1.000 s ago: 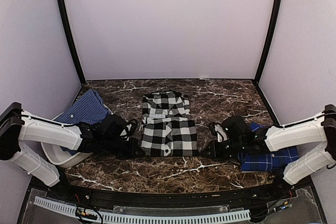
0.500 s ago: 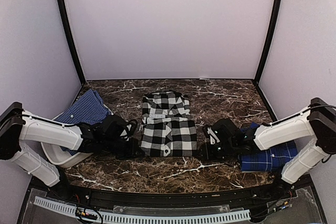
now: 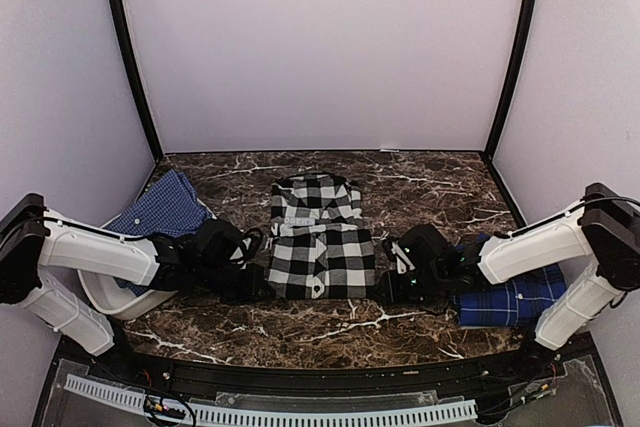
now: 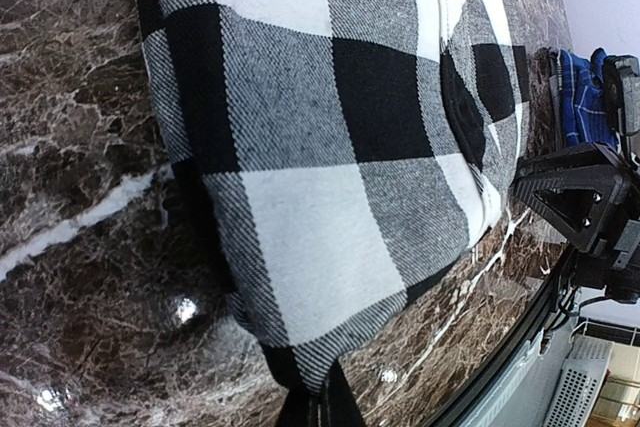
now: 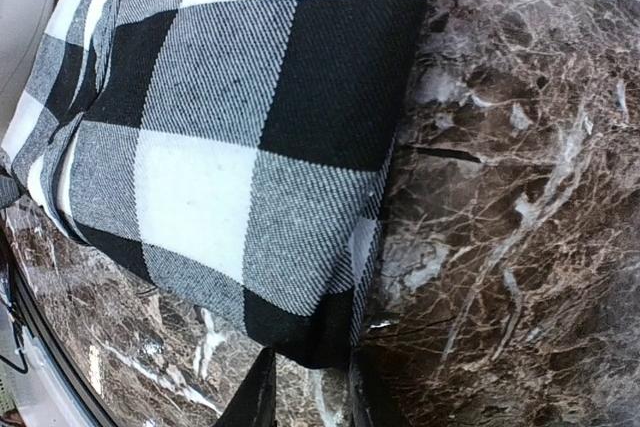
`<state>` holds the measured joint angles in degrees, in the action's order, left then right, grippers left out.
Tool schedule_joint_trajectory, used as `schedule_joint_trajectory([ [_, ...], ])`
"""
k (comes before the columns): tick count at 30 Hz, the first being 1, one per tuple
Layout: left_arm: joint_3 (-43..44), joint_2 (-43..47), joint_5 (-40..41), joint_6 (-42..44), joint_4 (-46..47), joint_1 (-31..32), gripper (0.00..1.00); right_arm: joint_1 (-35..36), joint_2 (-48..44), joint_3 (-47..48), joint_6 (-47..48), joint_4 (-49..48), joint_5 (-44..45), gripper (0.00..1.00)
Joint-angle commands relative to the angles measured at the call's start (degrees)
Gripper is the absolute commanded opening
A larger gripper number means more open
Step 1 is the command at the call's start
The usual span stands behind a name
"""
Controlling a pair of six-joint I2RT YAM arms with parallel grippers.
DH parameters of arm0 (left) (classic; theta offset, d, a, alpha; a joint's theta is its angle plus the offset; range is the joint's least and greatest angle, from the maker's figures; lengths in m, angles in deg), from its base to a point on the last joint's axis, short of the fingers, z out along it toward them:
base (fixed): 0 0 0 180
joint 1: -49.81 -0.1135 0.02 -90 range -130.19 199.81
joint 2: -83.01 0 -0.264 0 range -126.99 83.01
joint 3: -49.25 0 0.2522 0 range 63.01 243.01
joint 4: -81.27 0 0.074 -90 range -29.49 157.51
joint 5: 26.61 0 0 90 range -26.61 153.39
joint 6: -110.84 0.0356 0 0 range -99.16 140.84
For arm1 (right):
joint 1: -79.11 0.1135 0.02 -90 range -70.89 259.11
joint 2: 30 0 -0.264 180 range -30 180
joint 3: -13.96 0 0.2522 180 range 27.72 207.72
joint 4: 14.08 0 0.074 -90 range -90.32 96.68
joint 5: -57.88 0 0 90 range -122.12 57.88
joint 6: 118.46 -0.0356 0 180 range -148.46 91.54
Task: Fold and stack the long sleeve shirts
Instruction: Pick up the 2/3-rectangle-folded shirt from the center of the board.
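Observation:
I need to close my right gripper's fingers next, as they are still apart at the checked shirt's near corner, and pinch the cloth (image 5: 275, 322) there before folding.
The black-and-white checked shirt (image 3: 322, 239) lies folded in the middle of the marble table, collar at the far end. My left gripper (image 3: 262, 287) is at its near left corner; in the left wrist view (image 4: 318, 409) its fingers are pinched shut on that corner of the checked cloth (image 4: 300, 147). My right gripper (image 3: 388, 287) is at the near right corner; in the right wrist view (image 5: 310, 397) its fingers stand apart on either side of the corner of the cloth (image 5: 230, 127). The dark blue plaid shirt (image 3: 515, 299) lies folded at the right, partly under my right arm.
A white basket (image 3: 108, 297) at the left holds a blue fine-checked cloth (image 3: 160, 209), partly behind my left arm. The table's near edge is a black rail (image 3: 320, 362). Walls enclose the table on three sides. My right gripper body (image 4: 590, 207) shows in the left wrist view.
My right gripper has slid left, up to the checked shirt's near right corner. My left gripper has stayed at the near left corner.

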<state>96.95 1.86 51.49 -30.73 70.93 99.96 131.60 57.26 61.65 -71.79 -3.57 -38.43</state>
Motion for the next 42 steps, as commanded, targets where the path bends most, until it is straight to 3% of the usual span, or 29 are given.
schedule_joint_trajectory([
  [1, 2.05, -0.44, 0.37, 1.35, -1.20, 0.31, 0.00, 0.29, 0.80, 1.77, 0.69, -0.78, -0.46, 0.22],
  [5, 2.18, -0.71, 0.16, 1.62, -1.03, 0.38, 0.00, 0.32, 0.99, 1.67, 0.36, -1.06, -0.54, 0.18],
  [11, 3.69, -1.79, -0.43, 2.48, -1.58, 0.38, 0.00, 0.31, 0.00, 3.68, 0.90, 1.09, 0.55, 0.00],
  [24, 2.63, 2.43, 1.30, 3.15, -5.80, 0.33, 0.00, 0.29, -6.93, 1.61, 0.47, 3.03, 0.57, 0.00],
  [28, 2.22, 1.89, 0.66, 2.66, -5.15, 0.36, 0.00, 0.33, -3.96, 1.73, 1.20, 2.41, -0.05, 0.10],
  [35, 2.23, 1.07, 0.96, 2.46, -4.84, 0.32, 0.00, 0.42, 1.28, 3.32, 2.58, 3.05, 0.98, 0.20],
  [42, 2.36, 0.28, 0.83, 2.44, -4.54, 0.37, 0.00, 0.96, 3.34, 5.07, 2.57, 6.10, 2.81, 0.24],
])
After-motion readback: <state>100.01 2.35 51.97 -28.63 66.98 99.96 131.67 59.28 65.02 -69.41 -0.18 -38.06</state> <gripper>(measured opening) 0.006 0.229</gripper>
